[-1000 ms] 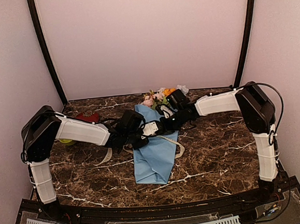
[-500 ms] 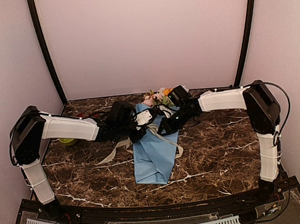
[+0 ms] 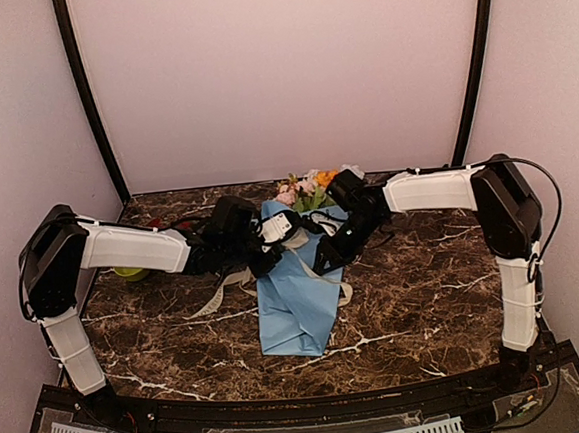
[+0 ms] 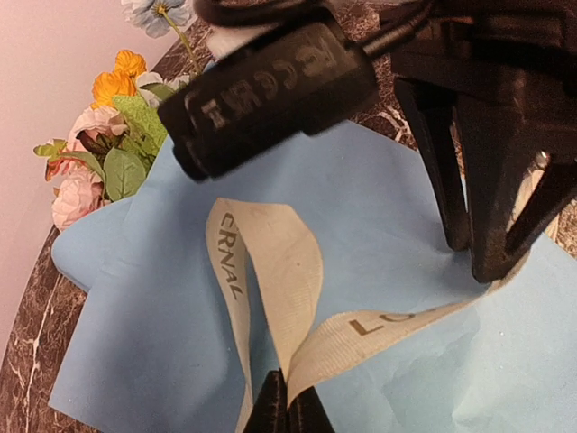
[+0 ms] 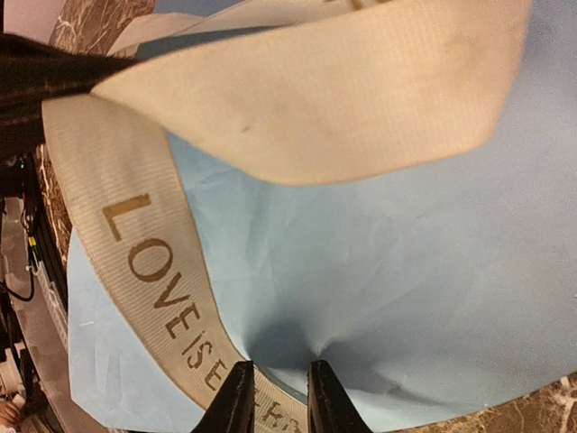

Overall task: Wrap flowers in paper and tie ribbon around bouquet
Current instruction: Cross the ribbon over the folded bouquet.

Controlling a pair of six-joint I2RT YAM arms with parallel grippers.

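The cream ribbon lies flat under one finger of my right gripper's narrow fingertips, so next I open them wider and grab the ribbon (image 5: 277,411) before pulling it.
The light-blue paper (image 3: 298,301) lies wrapped around the flowers (image 3: 305,187), whose orange, pink and white blooms (image 4: 108,135) stick out at its far end. The cream ribbon (image 4: 287,262) with brown lettering loops over the paper (image 4: 388,225). My left gripper (image 4: 288,410) is shut on the ribbon where two strands meet. My right gripper (image 5: 275,397) points down onto the paper (image 5: 379,271), jaws slightly apart, with a stretch of ribbon (image 5: 149,271) running under its left finger (image 5: 234,401). In the top view both grippers, left (image 3: 274,240) and right (image 3: 325,261), meet over the bouquet.
A ribbon tail (image 3: 208,301) trails over the marble table (image 3: 416,297) left of the paper, another (image 3: 346,292) on its right. A green object (image 3: 128,273) sits behind the left arm. The pink back wall stands just beyond the flowers.
My right gripper has tipped down and toward the near side onto the paper, and its jaws have parted. The left arm swung back earlier and has since stayed still, holding the ribbon.
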